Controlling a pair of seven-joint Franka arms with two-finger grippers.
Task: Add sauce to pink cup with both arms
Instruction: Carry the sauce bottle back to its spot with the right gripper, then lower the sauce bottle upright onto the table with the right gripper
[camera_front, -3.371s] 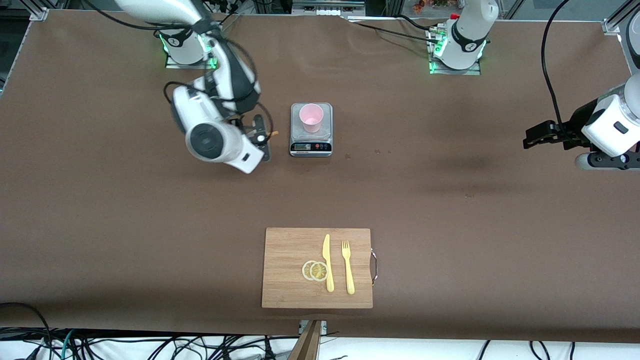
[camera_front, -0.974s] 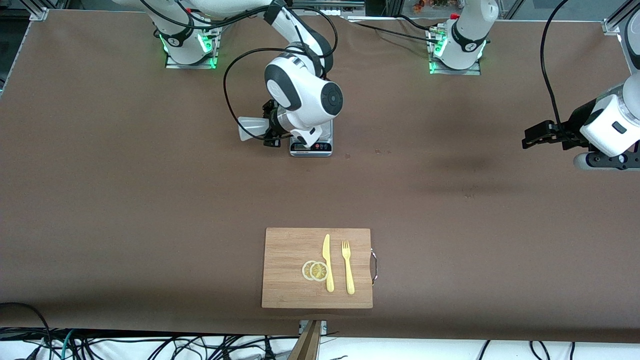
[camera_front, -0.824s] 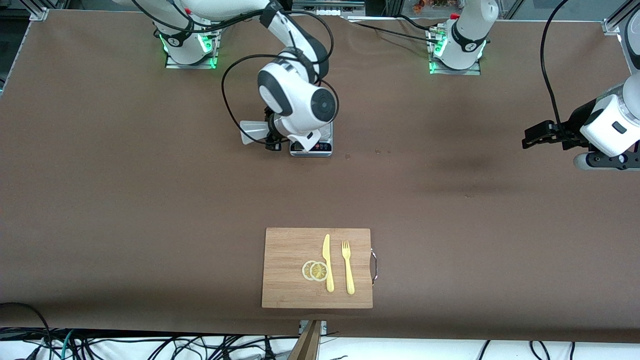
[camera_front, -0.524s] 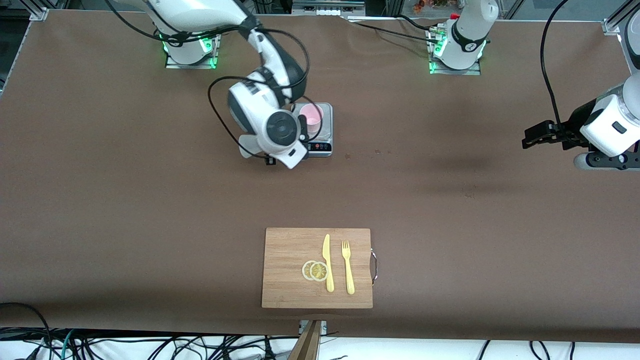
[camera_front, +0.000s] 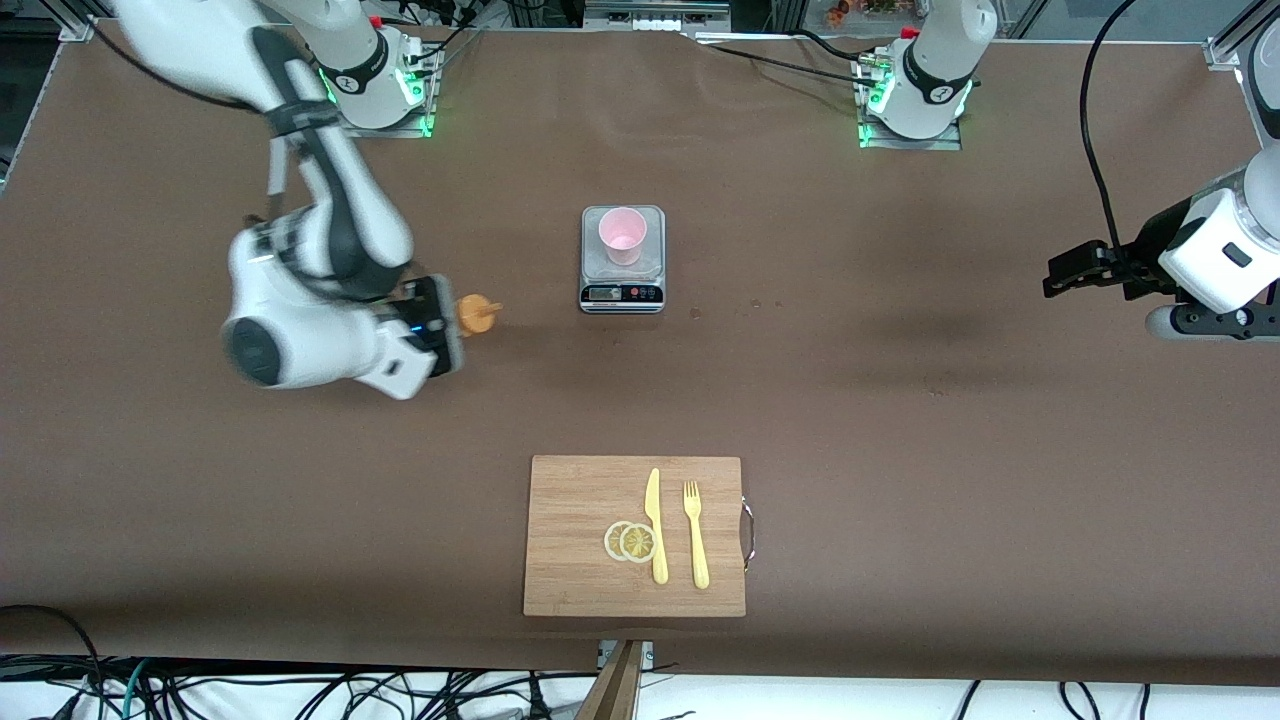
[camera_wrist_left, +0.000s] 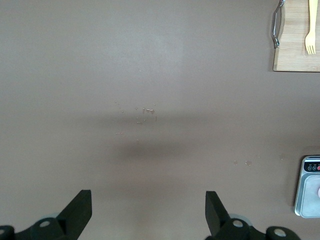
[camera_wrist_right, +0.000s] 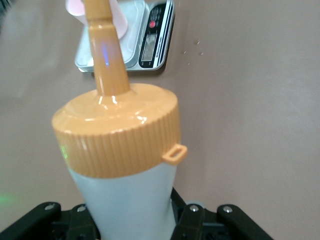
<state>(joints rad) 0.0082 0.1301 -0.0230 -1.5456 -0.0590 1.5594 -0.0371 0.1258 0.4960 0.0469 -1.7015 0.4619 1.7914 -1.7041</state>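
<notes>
The robot's right gripper should put the sauce bottle down on the bare table (camera_front: 368, 347) beneath the arm's white wrist.
The pink cup (camera_front: 622, 236) stands upright on a grey kitchen scale (camera_front: 622, 290). My right gripper (camera_front: 438, 326) is shut on the sauce bottle, of which only the orange cap (camera_front: 474, 314) shows in the front view. It is held over the bare table toward the right arm's end, away from the scale, with its nozzle pointing toward the scale. In the right wrist view the whitish bottle body (camera_wrist_right: 127, 200) fills the right gripper (camera_wrist_right: 131, 222), with the cup (camera_wrist_right: 76, 7) and scale (camera_wrist_right: 150, 35) past the nozzle. My left gripper (camera_front: 1072, 273) (camera_wrist_left: 148, 216) waits open and holds nothing, over the table at the left arm's end.
A wooden cutting board (camera_front: 570, 540) lies near the front camera, carrying lemon slices (camera_front: 630, 541), a yellow knife (camera_front: 655, 525) and a yellow fork (camera_front: 695, 535). A few small spots (camera_front: 765, 303) mark the tablecloth beside the scale.
My right arm has swung from over the scale toward the right arm's end of the table, still gripping the bottle. The cup shows uncovered again. The left arm has not moved.
</notes>
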